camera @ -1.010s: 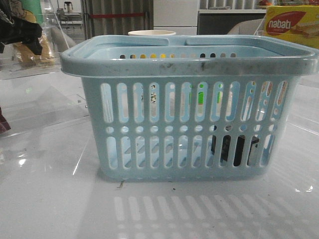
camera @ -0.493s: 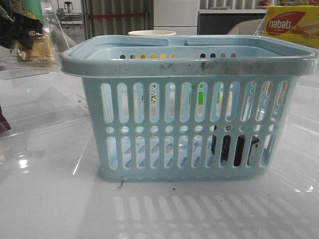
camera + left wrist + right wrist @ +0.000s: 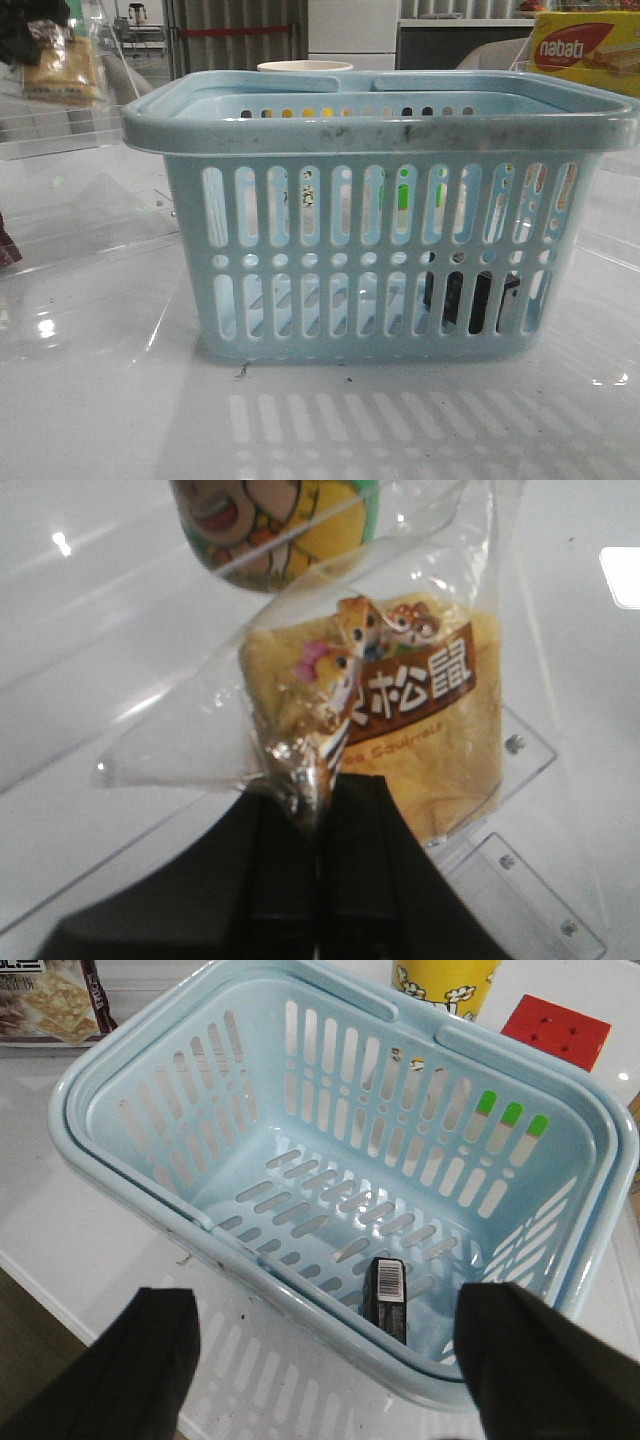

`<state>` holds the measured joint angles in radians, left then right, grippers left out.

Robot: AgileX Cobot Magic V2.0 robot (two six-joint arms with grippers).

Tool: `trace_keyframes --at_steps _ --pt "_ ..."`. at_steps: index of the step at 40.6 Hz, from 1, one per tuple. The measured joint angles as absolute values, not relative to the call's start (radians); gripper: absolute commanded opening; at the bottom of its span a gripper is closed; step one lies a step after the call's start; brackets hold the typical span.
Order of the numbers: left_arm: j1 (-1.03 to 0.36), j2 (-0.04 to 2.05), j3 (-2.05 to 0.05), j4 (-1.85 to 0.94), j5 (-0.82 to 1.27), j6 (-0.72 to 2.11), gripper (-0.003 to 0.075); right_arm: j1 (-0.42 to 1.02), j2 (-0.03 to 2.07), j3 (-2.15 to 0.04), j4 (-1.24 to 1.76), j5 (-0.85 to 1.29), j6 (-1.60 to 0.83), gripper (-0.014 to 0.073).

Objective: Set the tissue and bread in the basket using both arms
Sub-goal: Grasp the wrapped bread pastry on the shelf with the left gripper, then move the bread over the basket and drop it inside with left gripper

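I need to let go of the bread with my left gripper above the bottom of the basket, toward the basket's end (image 3: 311, 268) away from the black tissue.
The light blue basket (image 3: 380, 120) stands mid-table; it also shows in the right wrist view (image 3: 130, 1050). The black tissue (image 3: 386, 1298) lies on the basket floor by one long wall, and shows dark through the slots in the front view (image 3: 470, 300). My right gripper (image 3: 335, 1370) is open and empty, above the basket's rim on the tissue's side. My left gripper (image 3: 318, 795) is shut on the crimped edge of the bread packet (image 3: 410, 720), which hangs clear of the table. In the front view the bread (image 3: 60, 68) hangs at the far left, above rim height.
A green-and-yellow can (image 3: 280, 530) stands just beyond the bread, over a clear acrylic stand (image 3: 520, 750). A yellow "nabati" box (image 3: 585, 50) sits back right. A yellow cup (image 3: 445, 985), a red block (image 3: 555, 1030) and a cracker packet (image 3: 50, 1000) surround the basket.
My left gripper has lifted the bread packet higher at the far left of the front view. The basket and the tissue have not moved.
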<state>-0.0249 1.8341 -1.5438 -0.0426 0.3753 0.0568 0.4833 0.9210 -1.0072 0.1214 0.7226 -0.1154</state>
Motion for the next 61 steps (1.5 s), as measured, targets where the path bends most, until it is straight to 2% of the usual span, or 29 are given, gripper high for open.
trace_keyframes --at_steps 12,19,25,37,47,50,52,55,57,61 --pt "-0.058 1.608 -1.544 -0.041 0.514 0.079 0.0092 0.483 0.921 -1.007 0.121 0.723 -0.115 0.0623" --pt "-0.163 1.495 -1.544 -0.041 0.616 0.153 0.0092 0.483 0.921 -1.007 0.121 0.723 -0.115 0.0623" --pt "-0.314 1.446 -1.544 -0.041 0.68 0.202 0.0092 0.483 0.921 -1.007 0.121 0.723 -0.115 0.0623" --pt "-0.575 1.522 -1.545 -0.044 0.739 0.233 0.0092 0.483 0.921 -1.007 0.121 0.723 -0.115 0.0623" --pt "-0.654 1.663 -1.545 -0.047 0.74 0.233 0.0097 0.483 0.921 -1.007 0.121 0.723 -0.115 0.0623" --pt "-0.656 1.697 -1.545 -0.063 0.74 0.233 0.0133 0.483 0.921 -1.007 0.121 0.723 -0.115 0.0623" --pt "-0.658 1.713 -1.545 -0.072 0.74 0.233 0.0184 0.483 0.921 -1.007 0.121 0.723 -0.115 0.0623" --pt "-0.658 1.735 -1.545 -0.088 0.74 0.233 0.0295 0.483 0.921 -1.007 0.121 0.723 -0.115 0.0623" --pt "-0.658 1.742 -1.545 -0.098 0.74 0.233 0.0396 0.483 0.921 -1.007 0.121 0.723 -0.115 0.0623" --pt "-0.658 1.746 -1.545 -0.11 0.739 0.233 0.0502 0.483 0.921 -1.007 0.121 0.723 -0.115 0.0623"
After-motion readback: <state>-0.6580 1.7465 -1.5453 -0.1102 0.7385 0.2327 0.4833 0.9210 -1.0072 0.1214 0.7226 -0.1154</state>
